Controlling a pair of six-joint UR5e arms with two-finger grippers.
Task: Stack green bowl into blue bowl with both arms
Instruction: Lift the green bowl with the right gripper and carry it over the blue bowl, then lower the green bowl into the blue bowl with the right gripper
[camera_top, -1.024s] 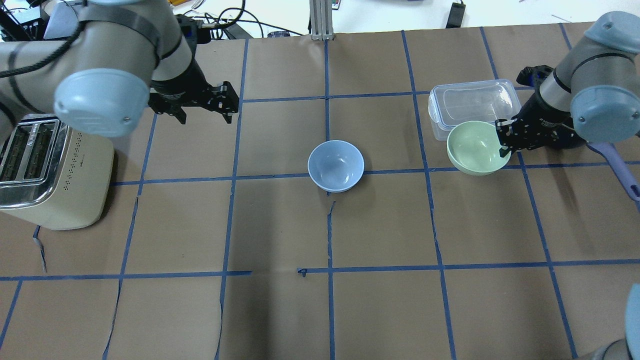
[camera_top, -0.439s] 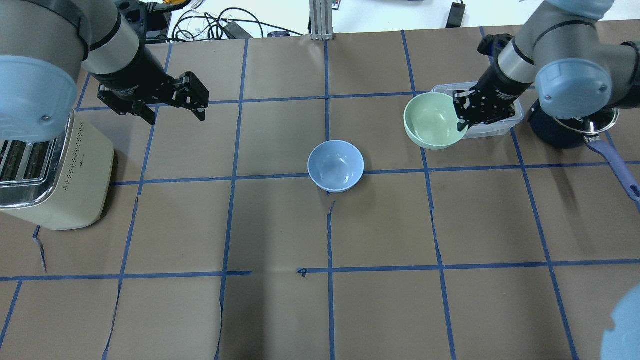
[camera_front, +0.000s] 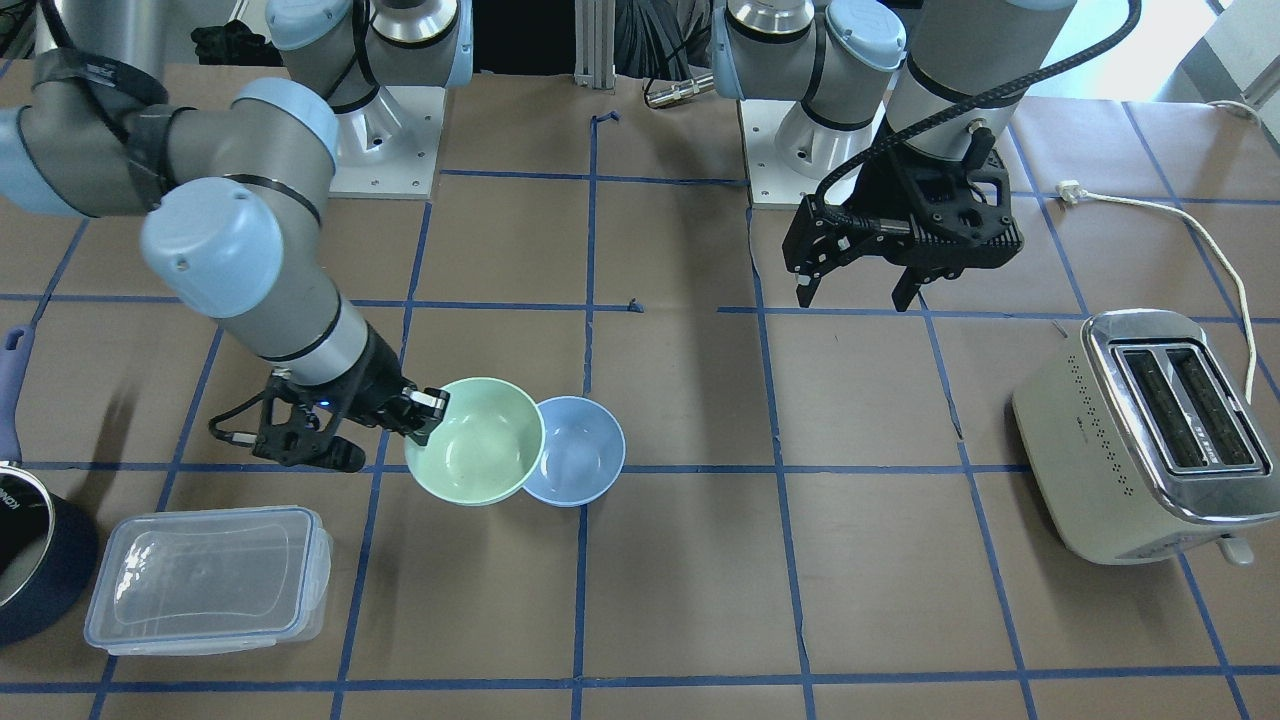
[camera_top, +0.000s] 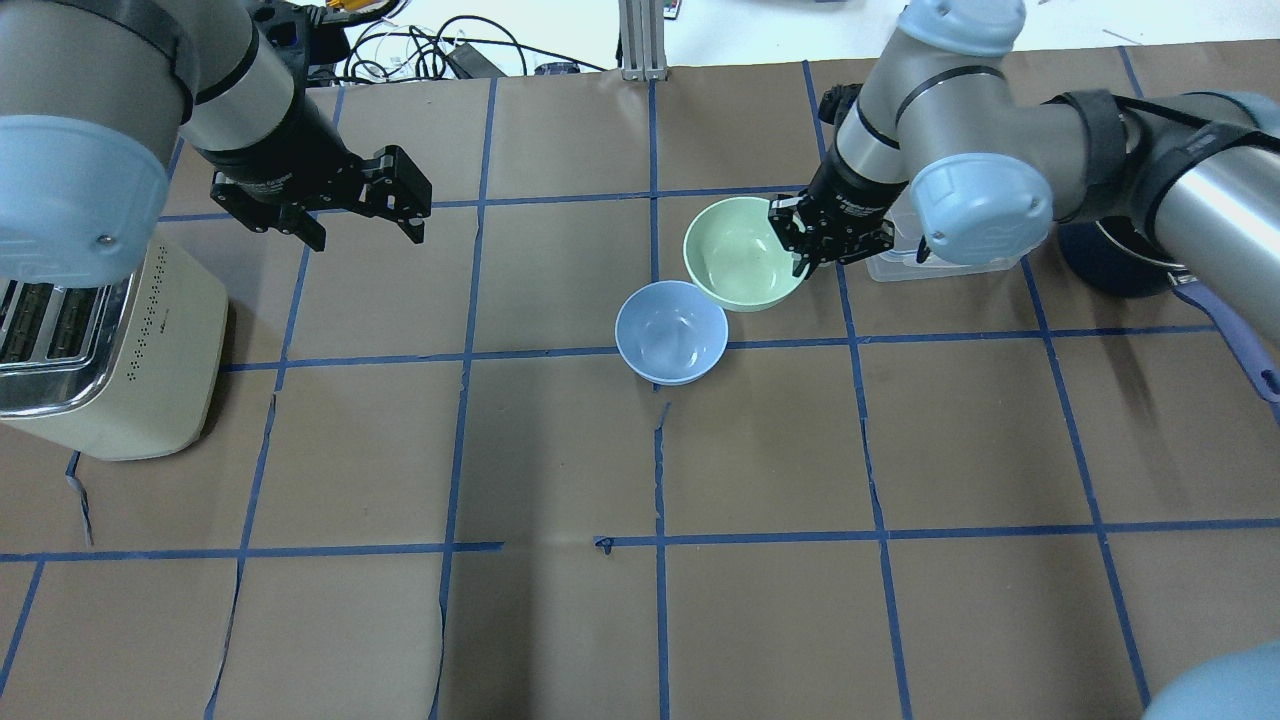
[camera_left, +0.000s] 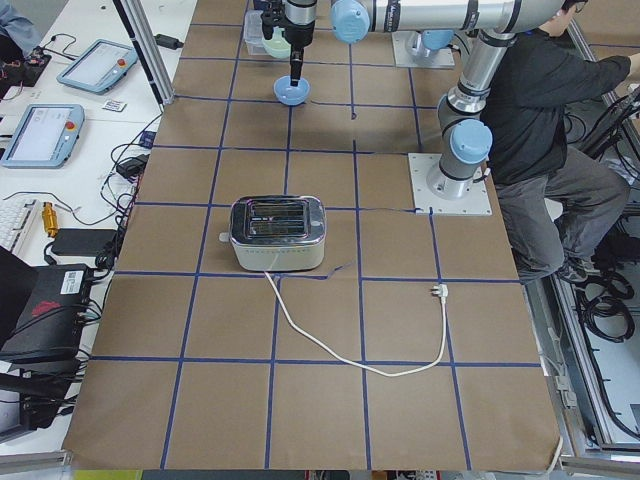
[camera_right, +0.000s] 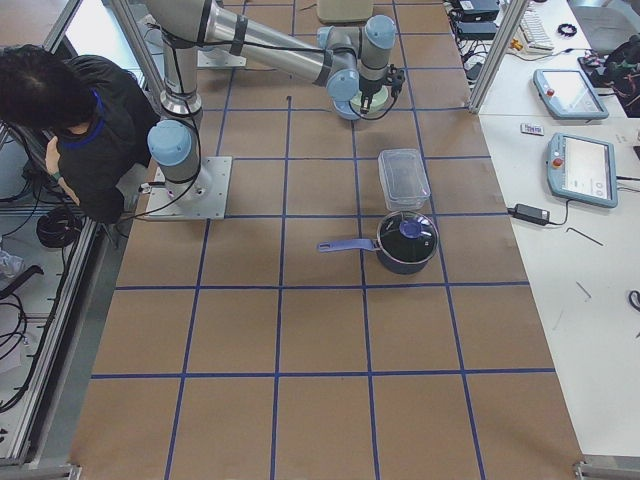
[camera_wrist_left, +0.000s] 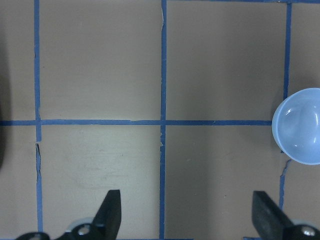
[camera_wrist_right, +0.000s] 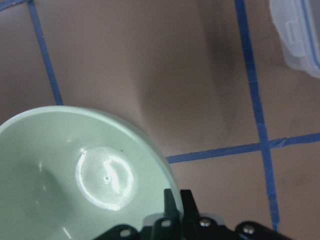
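Note:
My right gripper will let go of the green bowl inside the empty blue bowl (camera_front: 569, 445), which stands where the blue tape lines cross.
The green bowl (camera_top: 740, 255) hangs off the table just behind and to the right of the blue bowl (camera_top: 671, 332) in the overhead view. My right gripper (camera_top: 800, 245) is shut on the green bowl's right rim; the right wrist view shows the bowl (camera_wrist_right: 75, 175) with the gripper (camera_wrist_right: 179, 202) pinching its edge. In the front view the green bowl (camera_front: 475, 440) overlaps the rim of the blue bowl (camera_front: 580, 452). The blue bowl stands upright and empty on the table. My left gripper (camera_top: 368, 238) is open and empty, high at the back left; its view shows the blue bowl (camera_wrist_left: 300, 125) at the right edge.
A cream toaster (camera_top: 100, 340) stands at the left edge, its cord (camera_front: 1200, 220) trailing behind. A clear lidded container (camera_front: 205, 575) and a dark pot with a blue handle (camera_front: 30, 540) stand to the right of the bowls. A person sits beside the robot base (camera_right: 70, 130).
My right gripper has carried the green bowl leftward from beside the clear container to right next to the blue bowl. My left gripper has shifted slightly and stays open.

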